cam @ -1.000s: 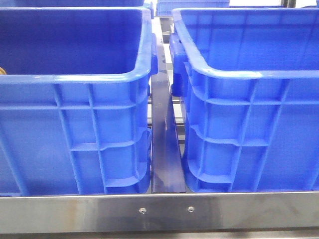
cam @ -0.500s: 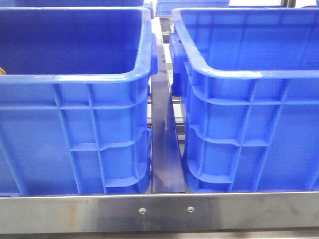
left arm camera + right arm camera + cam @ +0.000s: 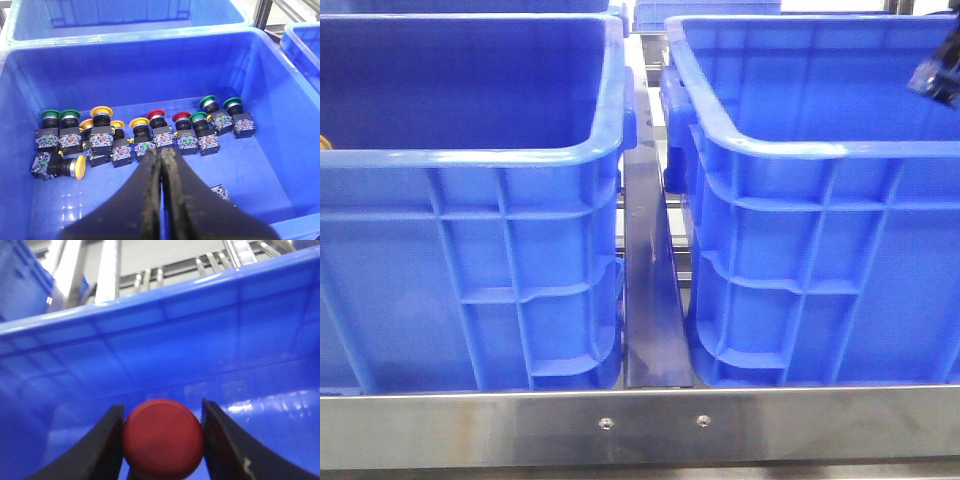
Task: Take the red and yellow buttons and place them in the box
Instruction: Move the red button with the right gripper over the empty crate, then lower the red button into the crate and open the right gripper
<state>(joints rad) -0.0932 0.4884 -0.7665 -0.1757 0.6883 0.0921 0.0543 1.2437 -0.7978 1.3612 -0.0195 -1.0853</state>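
I will release the dark red button from my right gripper into the blue crate (image 3: 847, 130) below it, after lowering it further. The button is now still held in my right gripper, high above the crate's bottom.
In the right wrist view my right gripper (image 3: 161, 409) is shut on a dark red button (image 3: 163, 437), its round cap facing the camera, above a blue crate (image 3: 200, 340). In the front view only the lower end of the held button shows, above the right crate (image 3: 800, 150). My left gripper (image 3: 161, 156) hangs shut and empty over a blue crate (image 3: 280, 150) that holds several buttons in a row: red ones (image 3: 156, 115), yellow ones (image 3: 101, 111) and green ones (image 3: 50, 115). One yellow button (image 3: 78, 166) lies on its side apart from the row.
Two tall blue crates stand side by side, the left crate (image 3: 470, 170) and the right one, with a narrow metal strip (image 3: 655, 300) between them. A steel rail (image 3: 640, 425) runs along the front. More blue crates (image 3: 125, 20) stand behind.
The lower end of the held button has come into the front view at the top right, above the right crate. The crates have not moved.
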